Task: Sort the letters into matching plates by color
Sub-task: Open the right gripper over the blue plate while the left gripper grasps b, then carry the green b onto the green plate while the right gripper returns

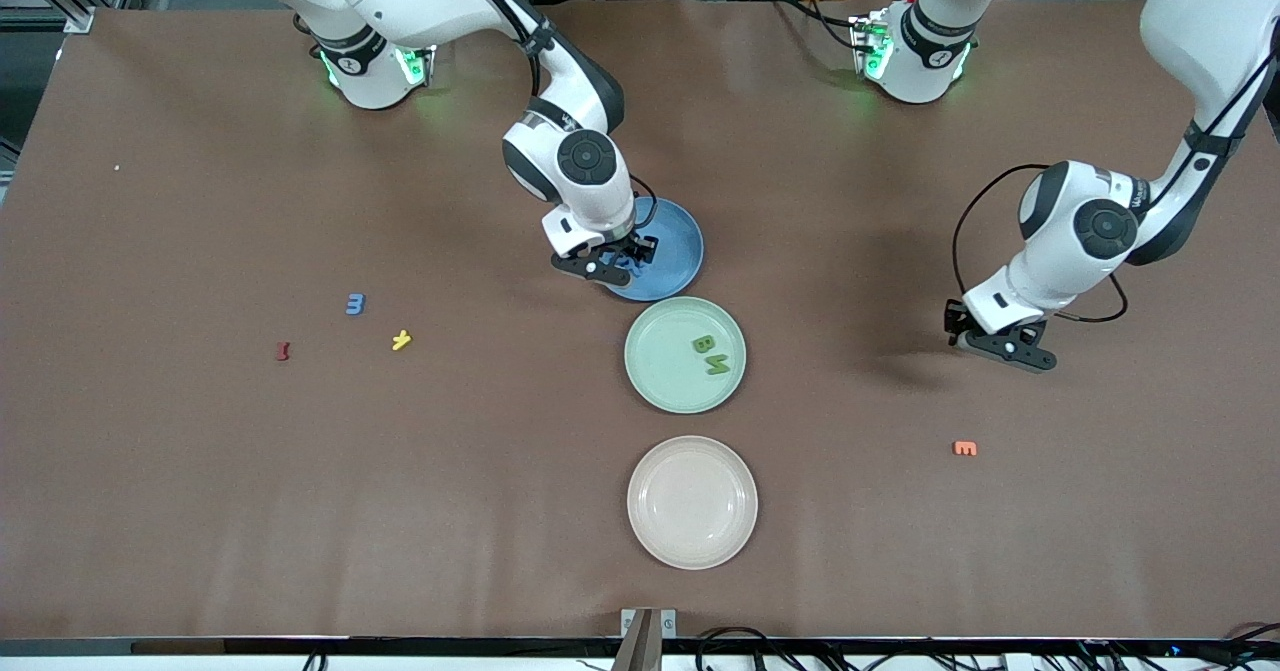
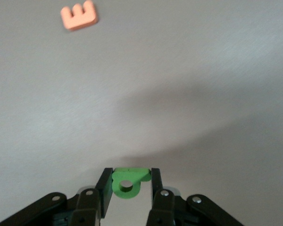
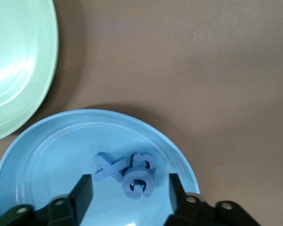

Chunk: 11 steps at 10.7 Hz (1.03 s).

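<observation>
I should carry the green letter in my left gripper, now above bare table, over to the pale green plate before letting go, so that it lands close beside the other green letters point(image 1: 722, 351) there.
My right gripper point(image 1: 618, 263) hangs open over the blue plate point(image 1: 672, 246). In the right wrist view its fingers point(image 3: 85, 188) stand apart on either side of three blue letters point(image 3: 139, 182) piled in that plate point(image 3: 52, 160). The pale green plate point(image 1: 660, 371) holds two green letters point(image 1: 710, 353). The cream plate point(image 1: 692, 501) holds nothing. My left gripper point(image 1: 1000, 343), toward the left arm's end of the table, is shut on a green letter point(image 2: 127, 182). An orange letter point(image 1: 964, 447) lies on the table below it, nearer the front camera.
Toward the right arm's end of the table lie a blue letter point(image 1: 355, 303), a yellow letter point(image 1: 401, 340) and a red letter point(image 1: 283, 351). The three plates form a row down the middle of the brown table.
</observation>
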### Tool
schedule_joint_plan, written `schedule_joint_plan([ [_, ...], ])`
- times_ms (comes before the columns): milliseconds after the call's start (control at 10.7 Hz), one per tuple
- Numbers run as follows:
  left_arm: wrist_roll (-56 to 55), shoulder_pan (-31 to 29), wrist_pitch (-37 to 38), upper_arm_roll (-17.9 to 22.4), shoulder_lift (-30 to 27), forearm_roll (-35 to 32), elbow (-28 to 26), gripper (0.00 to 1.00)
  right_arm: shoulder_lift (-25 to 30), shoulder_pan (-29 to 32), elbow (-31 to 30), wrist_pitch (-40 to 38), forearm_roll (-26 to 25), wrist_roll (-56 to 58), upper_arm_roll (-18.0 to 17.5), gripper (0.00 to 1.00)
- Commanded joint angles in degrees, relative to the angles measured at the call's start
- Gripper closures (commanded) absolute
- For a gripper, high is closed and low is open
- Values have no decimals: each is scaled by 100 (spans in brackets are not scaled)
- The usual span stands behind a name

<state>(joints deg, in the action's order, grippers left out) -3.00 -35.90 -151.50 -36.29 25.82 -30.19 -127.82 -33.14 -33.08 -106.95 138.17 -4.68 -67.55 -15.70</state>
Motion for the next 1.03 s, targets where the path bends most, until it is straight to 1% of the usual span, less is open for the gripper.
schedule_joint_plan([
  [0, -893, 154, 331, -334, 2, -58, 213, 100, 44, 187, 113, -342, -156, 362, 14, 0],
  [187, -1447, 206, 331, -598, 63, -49, 327, 100, 237, 485, 77, -553, -156, 907, 14, 0],
  [280, -1667, 476, 331, -599, 107, -49, 415, 100, 343, 731, 60, -641, -156, 1336, 14, 0],
  [560, -2773, 1302, 332, -581, 204, 232, 696, 100, 563, 1495, 16, -791, -165, 2436, 6, 0],
  [747, -3441, 1593, 332, -581, 423, 250, 880, 100, 616, 1953, 16, -800, -191, 3034, 6, 0],
  [934, -4179, 2059, 340, -572, 677, 250, 1196, 100, 625, 2410, -28, -792, -454, 3361, -12, 0],
])
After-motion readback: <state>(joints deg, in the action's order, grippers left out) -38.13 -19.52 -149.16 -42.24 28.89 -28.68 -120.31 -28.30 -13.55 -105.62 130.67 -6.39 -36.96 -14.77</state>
